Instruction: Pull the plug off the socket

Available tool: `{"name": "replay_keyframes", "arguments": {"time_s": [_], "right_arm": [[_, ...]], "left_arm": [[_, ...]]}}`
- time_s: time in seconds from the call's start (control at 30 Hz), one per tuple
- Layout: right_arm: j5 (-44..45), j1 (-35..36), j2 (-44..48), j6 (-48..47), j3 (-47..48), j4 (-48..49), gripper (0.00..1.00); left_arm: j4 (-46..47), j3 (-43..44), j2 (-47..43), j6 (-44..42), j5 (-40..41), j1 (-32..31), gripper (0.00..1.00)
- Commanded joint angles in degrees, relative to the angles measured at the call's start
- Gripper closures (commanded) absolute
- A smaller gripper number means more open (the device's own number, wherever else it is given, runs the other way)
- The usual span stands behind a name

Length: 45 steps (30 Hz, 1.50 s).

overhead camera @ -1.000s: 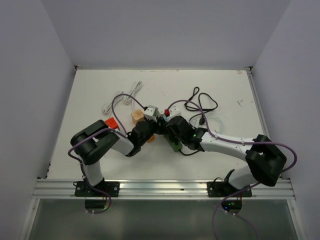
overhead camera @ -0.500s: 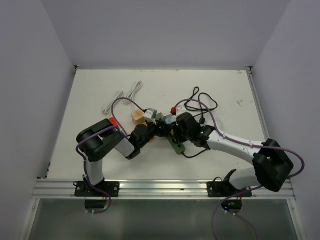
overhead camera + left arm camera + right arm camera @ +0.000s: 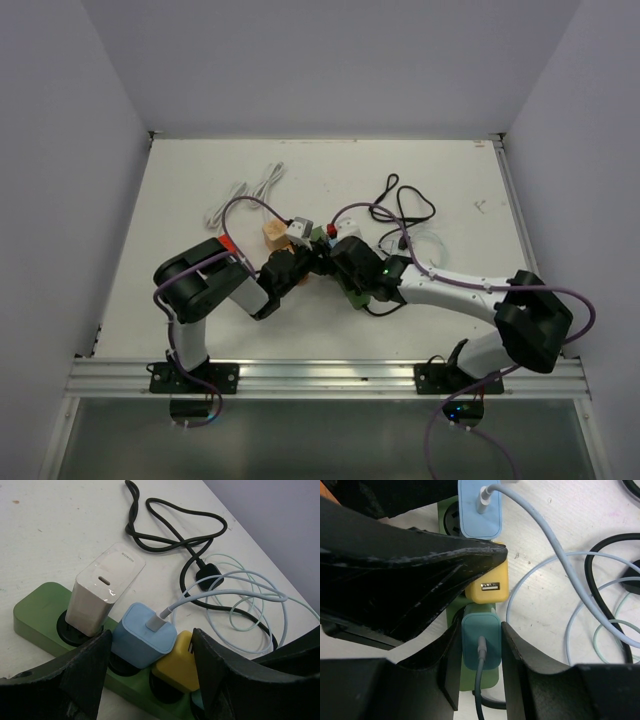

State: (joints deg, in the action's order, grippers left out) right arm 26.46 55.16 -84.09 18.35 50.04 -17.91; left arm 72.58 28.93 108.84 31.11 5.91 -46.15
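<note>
The robot's right gripper will set the teal plug down on the white table [image 3: 445, 214] next to the outer bend of the black cable.
A green power strip [image 3: 35, 612] lies on the white table and carries a white charger [image 3: 102, 587], a light blue plug [image 3: 142, 640], a yellow plug [image 3: 175, 662] and a teal plug [image 3: 479, 630]. My left gripper [image 3: 150, 645] straddles the blue and yellow plugs, one finger against each. My right gripper [image 3: 480, 652] is shut on the teal plug, which still sits in its socket at the strip's end [image 3: 479, 680]. From above, both grippers [image 3: 318, 250] [image 3: 345, 262] meet over the strip [image 3: 352, 292].
A black cable [image 3: 175, 525] and a pale blue cable coil [image 3: 250, 595] lie beyond the strip. White cables [image 3: 245, 195] lie at the back left. A wooden block [image 3: 272, 233] and an orange block [image 3: 225, 247] sit near my left arm.
Half a second ago the right arm had swung to the right; it has come back left to about where it was, while the strip has since stayed in place. Neither gripper's jaws have changed.
</note>
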Motion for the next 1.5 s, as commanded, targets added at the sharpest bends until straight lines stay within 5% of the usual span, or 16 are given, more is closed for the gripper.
{"name": "replay_keyframes", "arguments": {"time_s": [0.0, 0.1, 0.27, 0.53, 0.73, 0.97, 1.2, 1.47], "right_arm": [[-2.4, -3.5, 6.9, 1.9, -1.4, -0.5, 1.00], [-14.4, -9.9, 12.2, 3.1, -4.1, 1.9, 1.00], [-19.4, -11.9, 15.0, 3.1, -3.7, 1.0, 1.00], [-1.3, -3.6, 9.8, -0.2, 3.7, -6.8, 1.00], [4.5, 0.1, 6.1, 0.5, 8.6, -9.8, 1.00], [-5.0, -2.9, 10.8, 2.1, 4.8, -5.5, 1.00], [-22.5, -14.6, 14.6, 5.4, -0.6, -2.4, 1.00], [-24.8, -16.7, 12.8, 4.8, -0.3, -2.2, 1.00]], "left_arm": [[-21.9, -3.0, 5.8, -4.5, 0.2, -0.2, 0.32], [-20.1, -4.0, 6.4, -3.4, -0.6, -0.2, 0.32], [-19.1, -4.2, 8.1, -3.8, -0.7, -0.2, 0.33], [-19.0, -3.4, 10.6, -3.7, -0.8, -0.3, 0.35], [-20.0, -2.3, 12.2, -3.6, -0.1, -0.8, 0.35], [-18.7, -3.2, 13.0, -3.5, -0.4, -1.0, 0.35], [-15.9, -4.8, 13.9, -2.8, -0.8, -1.2, 0.36], [-15.7, -4.8, 13.4, -3.1, -0.8, -1.5, 0.36]]}}
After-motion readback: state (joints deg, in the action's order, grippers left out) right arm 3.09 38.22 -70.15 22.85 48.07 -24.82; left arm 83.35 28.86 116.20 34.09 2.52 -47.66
